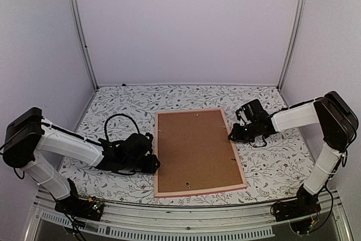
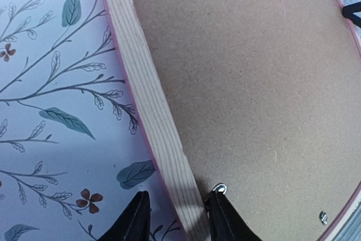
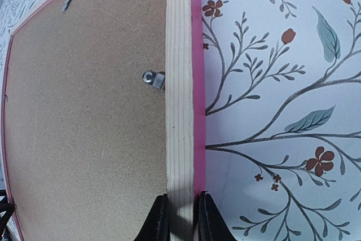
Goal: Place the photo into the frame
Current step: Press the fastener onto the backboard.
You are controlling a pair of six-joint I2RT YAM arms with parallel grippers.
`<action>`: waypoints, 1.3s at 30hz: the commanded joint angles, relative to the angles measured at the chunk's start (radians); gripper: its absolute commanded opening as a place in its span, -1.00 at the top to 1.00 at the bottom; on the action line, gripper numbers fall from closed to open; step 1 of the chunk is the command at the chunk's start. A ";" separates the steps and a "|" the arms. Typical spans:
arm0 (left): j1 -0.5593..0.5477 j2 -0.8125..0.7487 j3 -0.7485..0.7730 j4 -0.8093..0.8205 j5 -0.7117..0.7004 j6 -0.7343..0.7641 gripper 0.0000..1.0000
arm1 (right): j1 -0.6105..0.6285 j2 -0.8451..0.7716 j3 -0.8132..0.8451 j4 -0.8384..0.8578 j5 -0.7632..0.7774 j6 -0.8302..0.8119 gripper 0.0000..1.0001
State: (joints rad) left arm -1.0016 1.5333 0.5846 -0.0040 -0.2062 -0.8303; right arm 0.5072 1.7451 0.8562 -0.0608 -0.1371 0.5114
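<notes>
The inner finger of my left gripper is pressing the metal tab against the bar (image 1: 156, 144); once the tab is in place, I need to open, lift clear and take hold of the frame's far short side as the frame is turned.
The frame (image 1: 200, 192) lies face down in the middle of the table, thin pink border around a plain brown backing board (image 1: 194, 148). The photo is hidden. My left gripper (image 1: 153, 165) straddles the frame's left wooden rail (image 2: 146, 100). The left gripper (image 2: 179, 196) is nearly shut: one finger is over the cloth with a gap to the rail, the other presses a metal tab (image 2: 219, 188) against the rail. My right gripper (image 1: 231, 136) is at the frame's right rail (image 3: 179, 83). There the right gripper (image 3: 183, 197) is shut on the frame, a finger pressed against each side of the rail.
A floral tablecloth (image 1: 271, 167) covers the table around the frame. Small metal tabs sit along the board's edges, one (image 3: 151, 78) near the right rail. White walls and corner posts close in the back and sides.
</notes>
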 commanded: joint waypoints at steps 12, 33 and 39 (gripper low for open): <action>-0.003 -0.095 0.005 -0.121 0.009 0.041 -0.37 | 0.001 0.039 -0.034 -0.061 -0.042 0.003 0.81; 0.002 0.016 0.057 -0.124 0.024 0.090 -0.33 | 0.002 0.022 -0.035 -0.071 -0.044 -0.003 0.81; 0.003 0.031 0.073 -0.147 -0.016 0.098 -0.18 | 0.002 0.022 -0.037 -0.069 -0.043 -0.004 0.81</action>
State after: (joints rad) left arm -1.0012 1.5433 0.6403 -0.1078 -0.1925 -0.7475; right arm 0.5072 1.7451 0.8562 -0.0605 -0.1421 0.5087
